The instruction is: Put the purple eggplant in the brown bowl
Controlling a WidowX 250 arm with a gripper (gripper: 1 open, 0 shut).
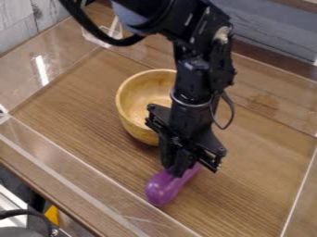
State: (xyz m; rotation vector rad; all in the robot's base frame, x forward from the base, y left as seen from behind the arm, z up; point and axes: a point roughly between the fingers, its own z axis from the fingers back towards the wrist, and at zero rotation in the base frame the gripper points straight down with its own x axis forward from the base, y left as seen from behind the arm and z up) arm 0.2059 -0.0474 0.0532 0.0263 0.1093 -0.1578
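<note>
The purple eggplant has my gripper only at its upper end, so next I open, lift clear and grip it nearer its thick lower end (pixel 164 189).
The purple eggplant (pixel 164 189) lies on the wooden table near the front, its lower end pointing at the front left. My gripper (pixel 183 168) comes straight down on its upper end, and the dark fingers sit tight against that end, shut on it. The eggplant still rests on the table. The brown bowl (pixel 140 96) stands upright just behind and to the left of the gripper. Nothing shows in the part of it I can see, and the arm hides its right rim.
Clear plastic walls (pixel 74 162) fence the wooden table (pixel 266 153) at the front, left and right. The black arm (pixel 198 65) rises over the bowl's right side, with cables looping at the top.
</note>
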